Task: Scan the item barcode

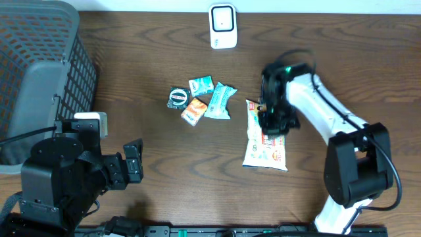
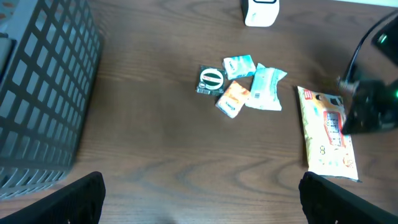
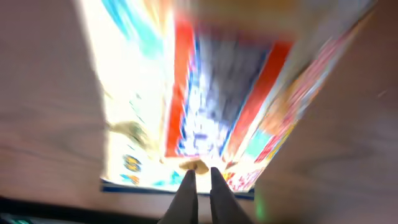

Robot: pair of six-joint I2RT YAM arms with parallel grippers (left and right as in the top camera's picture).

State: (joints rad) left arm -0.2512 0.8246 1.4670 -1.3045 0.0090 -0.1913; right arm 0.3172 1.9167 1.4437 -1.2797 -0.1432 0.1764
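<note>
The wipes packet's flat side meets the nearly shut fingers of my right gripper, so I will open them, take the wipes packet's edge (image 1: 249,129) nearest the small packets and turn it over.
A large white, orange and red wipes packet (image 1: 265,146) lies flat on the wooden table, right of centre; it also shows in the left wrist view (image 2: 326,137). My right gripper (image 1: 272,122) hangs over its upper half. In the right wrist view its fingertips (image 3: 199,171) stand almost together, hovering above the blurred packet (image 3: 205,93), and nothing clearly shows between them. The white scanner (image 1: 223,26) stands at the table's far edge. My left gripper (image 2: 200,199) is wide open over bare wood at the front left, holding nothing.
A cluster of small packets (image 1: 200,100) lies mid-table: two teal pouches (image 1: 220,100), an orange one (image 1: 195,110) and a dark round-labelled one (image 1: 177,97). A dark grey mesh basket (image 1: 39,59) fills the far left corner.
</note>
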